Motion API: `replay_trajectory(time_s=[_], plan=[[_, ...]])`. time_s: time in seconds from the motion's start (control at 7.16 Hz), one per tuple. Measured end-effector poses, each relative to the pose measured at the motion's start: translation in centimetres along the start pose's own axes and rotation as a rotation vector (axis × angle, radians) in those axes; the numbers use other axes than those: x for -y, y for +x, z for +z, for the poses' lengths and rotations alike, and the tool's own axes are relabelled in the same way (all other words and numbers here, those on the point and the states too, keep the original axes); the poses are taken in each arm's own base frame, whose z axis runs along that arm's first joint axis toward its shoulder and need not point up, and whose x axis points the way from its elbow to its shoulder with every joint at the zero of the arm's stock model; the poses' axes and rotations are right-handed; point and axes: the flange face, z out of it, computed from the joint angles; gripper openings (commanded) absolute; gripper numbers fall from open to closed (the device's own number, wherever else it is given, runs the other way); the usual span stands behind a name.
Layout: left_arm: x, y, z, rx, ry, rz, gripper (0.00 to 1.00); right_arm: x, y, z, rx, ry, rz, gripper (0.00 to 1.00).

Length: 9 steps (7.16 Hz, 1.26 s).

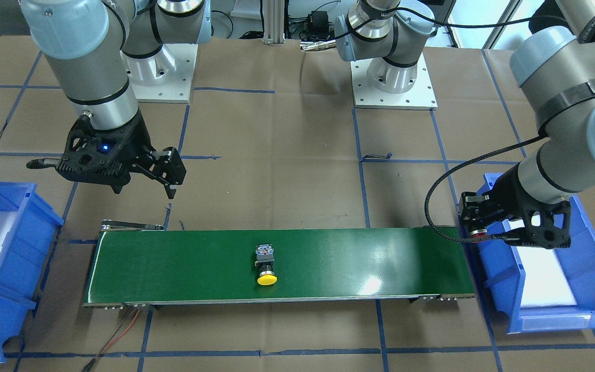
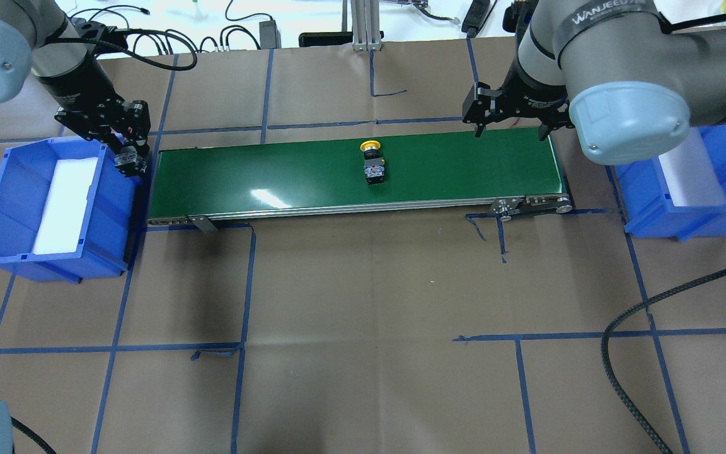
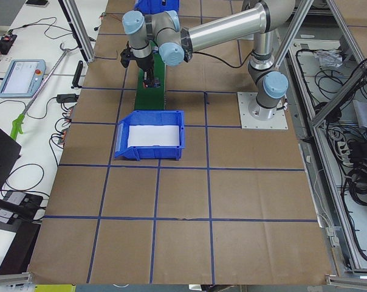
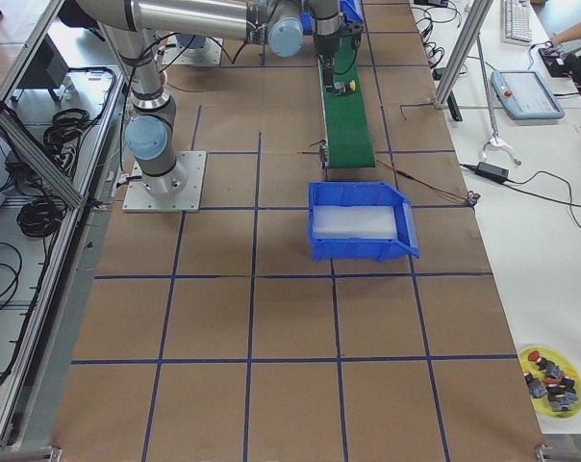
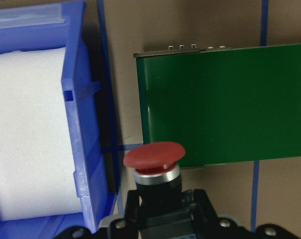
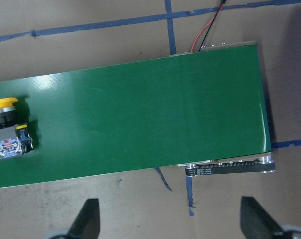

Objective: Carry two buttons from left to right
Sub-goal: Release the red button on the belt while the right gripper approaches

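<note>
My left gripper is going to release the red-capped button on the closest end of the green conveyor belt (image 1: 436, 256) (image 5: 186, 121), next to the blue bin.
The red-capped button (image 5: 154, 155) is clamped by its body in my left gripper (image 2: 128, 159), which is shut on it and hangs over the gap between the left blue bin (image 2: 7, 208) and the green conveyor belt (image 2: 275, 170). The same button (image 1: 478, 232) shows in the left gripper (image 1: 475, 227) in the front-facing view. The yellow-capped button (image 2: 372, 164) lies on its side near the belt's middle, also visible as the yellow button (image 6: 8, 130) in the right wrist view. My right gripper (image 2: 510, 129) hovers open and empty beyond the belt's right part, its fingers (image 6: 88, 221) spread wide.
A second blue bin (image 2: 646, 195) with white foam stands past the belt's right end. Red and black wires (image 1: 122, 330) trail from the belt's end on the operators' side. A black cable (image 2: 628, 353) loops over the brown, blue-taped table.
</note>
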Motion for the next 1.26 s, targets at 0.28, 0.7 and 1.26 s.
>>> replay_trajectory(time_s=[0.28,0.7,1.26], plan=[[1.1,2.3,3.2,0.008,0.01,0.039,0.0,0.7,0.0,2.0,-0.004,-0.025,0.006,1.0],[0.7,3.4,8.8,0.034,0.095,0.083,0.0,2.2,-0.3,4.2,0.009,0.003,0.004,1.0],[1.0,3.1,11.0,0.039,0.104,0.085,0.97,2.9,-1.3,7.1,0.082,-0.028,-0.004,1.0]])
